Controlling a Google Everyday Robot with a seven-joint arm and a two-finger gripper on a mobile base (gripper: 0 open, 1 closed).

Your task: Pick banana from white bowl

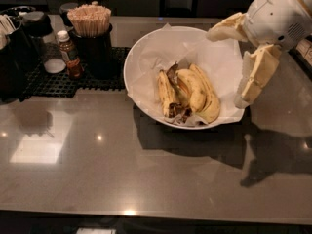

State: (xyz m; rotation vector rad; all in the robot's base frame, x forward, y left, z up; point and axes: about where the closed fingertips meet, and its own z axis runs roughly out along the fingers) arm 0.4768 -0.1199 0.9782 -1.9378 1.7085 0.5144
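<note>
The slim overripe banana's upper end [175, 79], just below its dark curled stem, is the next place my gripper will move to and then close on.
The white bowl [130, 62], lined with crinkled white paper, stands on the dark counter right of centre. Several bananas lie in it. The slim overripe banana [181, 88] with the dark curled stem and orange-brown streaks lies in the middle, between a thin brown-speckled banana [165, 94] on its left and plump yellow bananas [201, 90] on its right. My gripper [226, 69] is open at the bowl's right rim, one cream finger over the upper right edge and the other beside the right edge. It holds nothing and does not touch the bananas.
A black holder full of wooden sticks [90, 21] stands left of the bowl on a black mat [73, 79]. A small sauce bottle [69, 55] and dark containers [17, 48] stand further left. The glossy counter [122, 169] stretches toward the front.
</note>
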